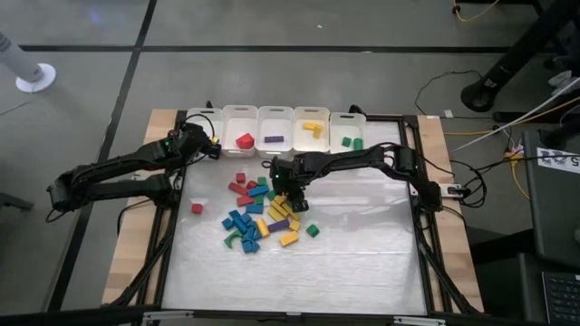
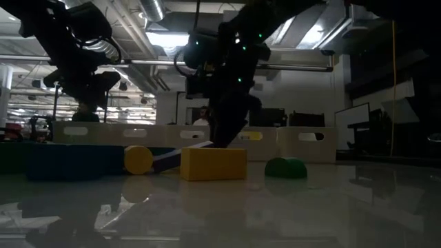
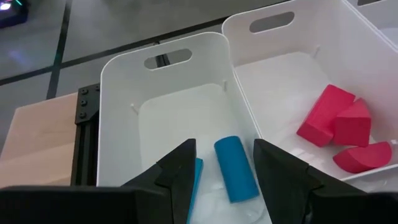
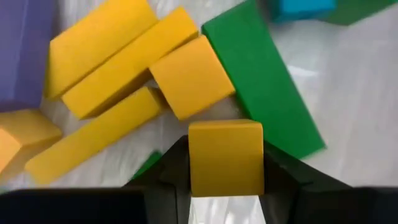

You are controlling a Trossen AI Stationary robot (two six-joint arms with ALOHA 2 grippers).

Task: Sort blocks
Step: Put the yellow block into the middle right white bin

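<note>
My right gripper is going to the near end of the white bin holding yellow blocks [image 1: 306,141]. It will let go of the yellow block, now between its fingers, there.
A pile of small blocks [image 1: 261,215] in red, blue, yellow, green and purple lies on the white mat at the table's middle. My right gripper [image 1: 292,196] reaches steeply down into the pile's far right part and is shut on a yellow block [image 4: 225,158]. Beside it lie more yellow blocks [image 4: 124,62] and a green bar [image 4: 261,81]. My left gripper [image 3: 224,180] hangs open over the leftmost white bin [image 3: 118,81], which holds blue blocks [image 3: 236,168]. The bin beside it holds red blocks [image 3: 339,124]. My right gripper pinches the yellow block by two opposite sides [image 4: 194,165] between its two fingers, coming from above and pointing steeply down. The block's top face shows square between the fingers. Whether it is clear of the mat I cannot tell.
A row of white bins [image 1: 275,129] stands along the far edge, holding red, purple, yellow and green blocks. A lone red block [image 1: 197,208] lies left of the pile, a green one [image 1: 313,231] to its right. Bare mat [image 1: 362,272] stretches toward the near edge.
</note>
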